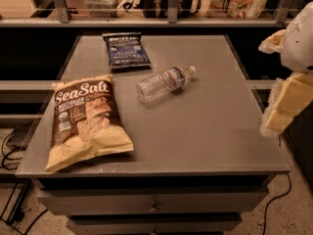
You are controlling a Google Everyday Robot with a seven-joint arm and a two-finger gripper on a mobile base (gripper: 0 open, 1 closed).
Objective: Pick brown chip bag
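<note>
I move my gripper to the brown chip bag next and close it midway along its long side [109, 109], the one facing the clear plastic water bottle.
The brown chip bag [87, 123] lies flat at the front left of the grey table [215, 131]. It has a dark brown front with white "Sea Salt" lettering, pale yellow edges and a chip picture. My gripper [272, 86] hangs at the right edge of the view, just past the table's right side and far from the bag. Its pale yellow fingers [289, 102] stand apart, open and empty.
A small dark blue chip bag [125, 49] lies at the back left of the table. A clear plastic water bottle [164, 84] lies on its side near the middle. A shelf rail [161, 21] with goods runs behind. Drawers [154, 204] sit below the table top.
</note>
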